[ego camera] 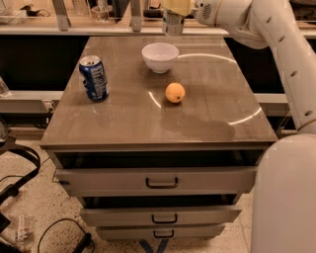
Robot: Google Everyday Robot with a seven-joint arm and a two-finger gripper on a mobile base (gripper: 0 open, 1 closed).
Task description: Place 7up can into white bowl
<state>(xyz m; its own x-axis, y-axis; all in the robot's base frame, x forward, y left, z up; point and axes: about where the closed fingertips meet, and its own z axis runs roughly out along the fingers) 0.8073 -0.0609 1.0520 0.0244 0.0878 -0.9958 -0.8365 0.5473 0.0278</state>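
I need to let go of the 7up can, now hanging above the table's far edge, upright on the inside bottom of the white bowl (159, 54), behind the orange, with my gripper.
The white bowl (160, 56) stands upright and empty at the back middle of the grey table top (123, 123). My gripper (175, 11) is at the top edge of the view, up and just behind the bowl's right side. It is shut on the 7up can (173, 23), which hangs upright in the air below the fingers, above the table's far edge. Only the can's lower body shows; its top is hidden by the gripper.
A blue can (94, 78) stands at the left of the table. An orange (175, 92) lies in the middle, in front of the bowl. My white arm (291, 59) runs down the right side. Drawers (160, 182) are below; cables lie on the floor at the left.
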